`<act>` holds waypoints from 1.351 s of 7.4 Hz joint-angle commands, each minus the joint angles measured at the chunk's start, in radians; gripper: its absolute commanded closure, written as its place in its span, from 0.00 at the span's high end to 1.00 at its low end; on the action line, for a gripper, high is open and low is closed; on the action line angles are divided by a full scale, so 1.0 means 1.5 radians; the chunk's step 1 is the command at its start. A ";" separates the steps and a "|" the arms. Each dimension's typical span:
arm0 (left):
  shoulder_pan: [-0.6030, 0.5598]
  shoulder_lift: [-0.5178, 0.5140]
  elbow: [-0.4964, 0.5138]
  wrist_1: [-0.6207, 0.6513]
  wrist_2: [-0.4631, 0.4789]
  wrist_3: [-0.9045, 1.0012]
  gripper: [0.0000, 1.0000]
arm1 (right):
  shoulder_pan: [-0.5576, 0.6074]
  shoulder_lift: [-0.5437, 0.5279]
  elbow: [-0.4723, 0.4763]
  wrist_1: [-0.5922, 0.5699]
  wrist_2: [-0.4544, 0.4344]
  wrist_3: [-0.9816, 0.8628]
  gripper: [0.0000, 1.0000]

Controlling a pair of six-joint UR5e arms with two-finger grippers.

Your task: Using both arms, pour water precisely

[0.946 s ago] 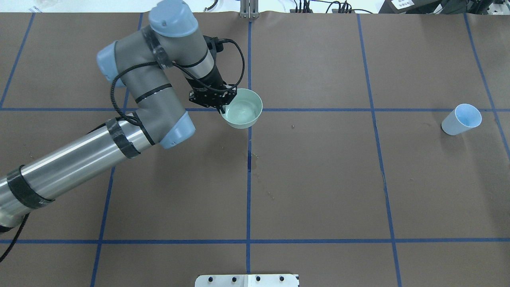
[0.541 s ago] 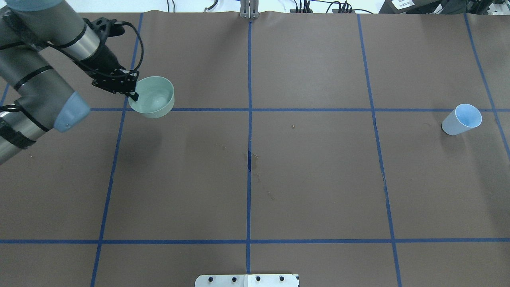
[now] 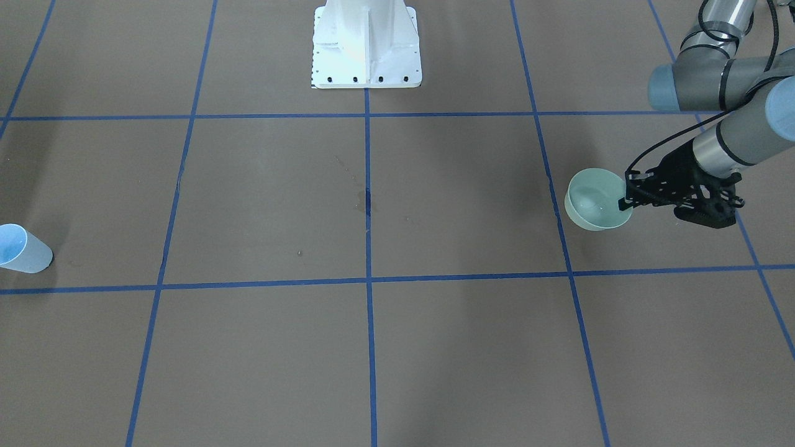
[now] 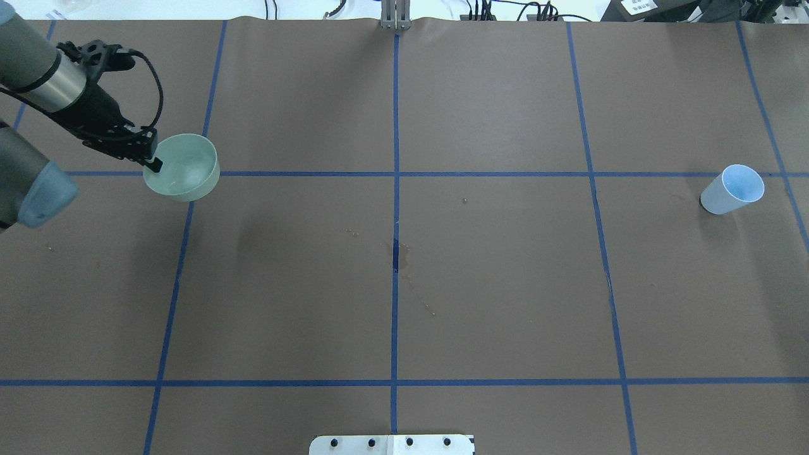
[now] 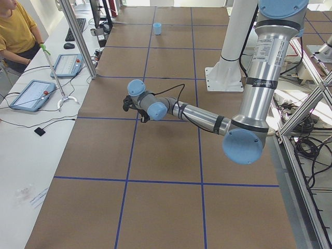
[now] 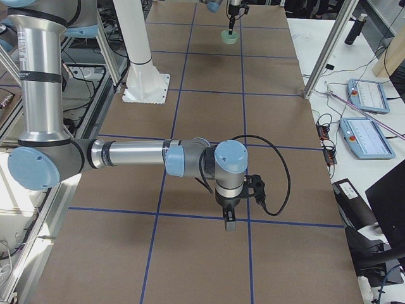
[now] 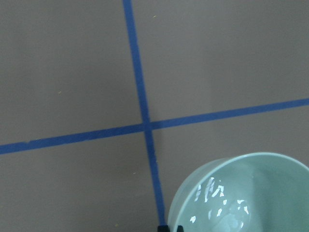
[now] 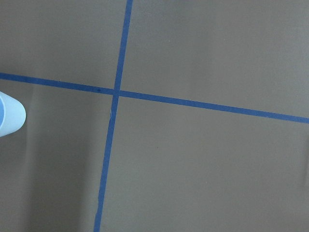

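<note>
I need to set the pale green bowl on the brown table [image 3: 602, 190] beside the nearest blue tape line with my left gripper. The bowl is now held above the table.
My left gripper [image 4: 153, 165] is shut on the near-left rim of a pale green bowl [image 4: 183, 167] and holds it above the brown table at the far left. The front view shows the same grip [image 3: 624, 203] on the bowl [image 3: 595, 200]. In the left wrist view the bowl [image 7: 241, 193] shows wet glints inside. A light blue cup [image 4: 733, 188] stands alone at the far right and also shows in the front view [image 3: 22, 249]. My right gripper [image 6: 229, 223] shows only in the exterior right view, pointing down over the table; I cannot tell whether it is open.
Blue tape lines [image 4: 395, 174] divide the brown table cover. The white pedestal base [image 3: 366, 43] stands at the robot's edge. Small dried stains [image 4: 399, 253] mark the table's middle. An operator [image 5: 13, 31] and tablets sit beyond the far side.
My left arm has swung the bowl from the table's middle to its far left, still gripped at the rim. The blue cup has not moved.
</note>
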 commanded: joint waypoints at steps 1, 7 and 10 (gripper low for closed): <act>-0.003 0.100 -0.002 -0.118 0.002 -0.003 0.00 | 0.000 0.000 0.000 0.000 0.000 0.000 1.00; 0.014 0.150 0.041 -0.269 0.059 -0.103 0.00 | 0.000 0.001 0.002 0.000 0.001 0.000 1.00; 0.081 0.123 0.044 -0.269 0.102 -0.171 0.00 | 0.000 0.001 0.002 0.000 0.001 0.000 1.00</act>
